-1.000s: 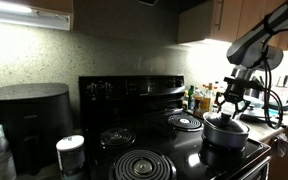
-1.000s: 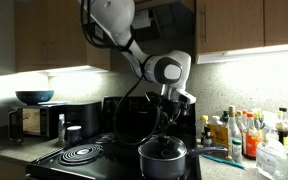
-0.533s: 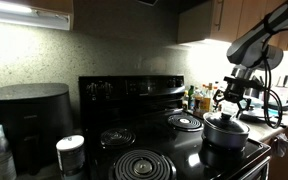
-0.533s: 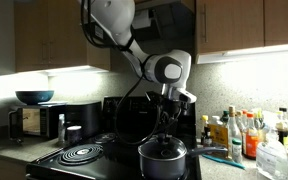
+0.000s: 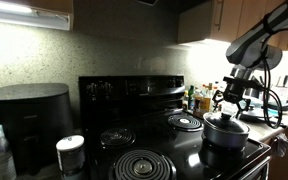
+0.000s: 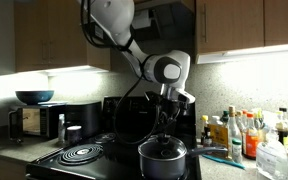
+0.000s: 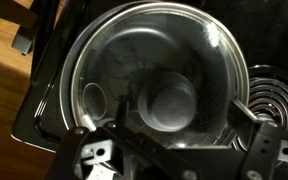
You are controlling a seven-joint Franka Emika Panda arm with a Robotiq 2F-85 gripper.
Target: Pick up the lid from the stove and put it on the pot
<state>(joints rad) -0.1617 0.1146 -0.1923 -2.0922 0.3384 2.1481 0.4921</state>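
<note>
My gripper faces a lid that sits off-centre, with the pot's rim showing beyond the lid's edge, so it should take the knob (image 7: 167, 101) and shift the lid into line with the pot.
The glass lid (image 7: 134, 45) with its round knob (image 7: 171, 103) lies on the dark pot (image 5: 226, 135), which stands on a front burner of the black stove (image 5: 149, 150). In an exterior view the pot (image 6: 164, 160) sits at the stove's near corner. My gripper (image 5: 231, 103) hangs just above the knob and is open. In the wrist view the gripper (image 7: 169, 125) straddles the knob, one finger (image 7: 84, 135) on each side with a gap to it. Nothing is held.
Spiral coil burners (image 5: 142, 165) (image 5: 184, 121) (image 6: 81, 154) are bare. A big black rounded cooker (image 5: 29, 115) and a white-capped jar (image 5: 71, 152) stand beside the stove. Bottles (image 6: 239, 135) crowd the counter past the pot. Stove edge and wood floor (image 7: 9, 40) lie close.
The jaws have opened off the lid's knob, leaving the lid resting on the pot. The gripper has risen very slightly; for the last half second nothing has moved.
</note>
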